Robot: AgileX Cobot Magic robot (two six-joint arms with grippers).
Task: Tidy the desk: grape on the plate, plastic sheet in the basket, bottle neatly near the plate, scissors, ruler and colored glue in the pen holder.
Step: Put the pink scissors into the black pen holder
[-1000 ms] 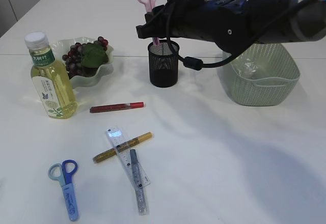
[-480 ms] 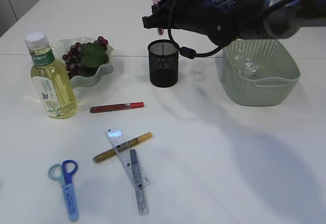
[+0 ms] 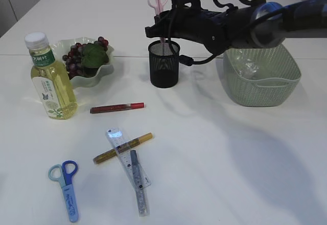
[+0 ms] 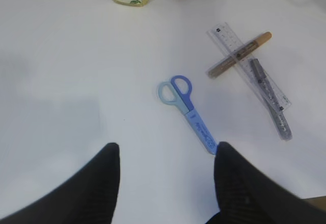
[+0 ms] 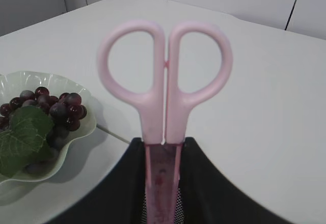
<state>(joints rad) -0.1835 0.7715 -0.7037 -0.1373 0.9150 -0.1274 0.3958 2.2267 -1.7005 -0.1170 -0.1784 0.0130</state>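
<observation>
I should release the pink scissors from my right gripper inside the black mesh pen holder (image 3: 164, 65) (image 5: 164, 208) between the plate and the basket.
My right gripper (image 3: 163, 29) (image 5: 163, 145) is shut on the sheathed blades of pink scissors (image 3: 155, 1) (image 5: 164, 81), handles up, tip inside the black mesh pen holder (image 3: 164, 64). Open and empty, my left gripper (image 4: 165, 150) hovers over the table near blue scissors (image 4: 186, 109) (image 3: 66, 184). A clear ruler (image 3: 127, 158) (image 4: 249, 63) lies crossed with a gold glue pen (image 3: 122, 148) and a silver one (image 3: 138, 184). A red glue pen (image 3: 116, 107) lies apart. The grape (image 3: 82, 56) is on the plate (image 3: 97, 76), with the bottle (image 3: 51, 79) beside it. The plastic sheet (image 3: 249, 69) is in the basket (image 3: 260, 76).
The right arm stretches from the right edge over the basket to the pen holder. The white table has bare surface between the pen holder, the basket and the front right.
The right gripper with the pink scissors shifted slightly right, then came down, so the blades reach deeper into the pen holder. Everything else has stayed put.
</observation>
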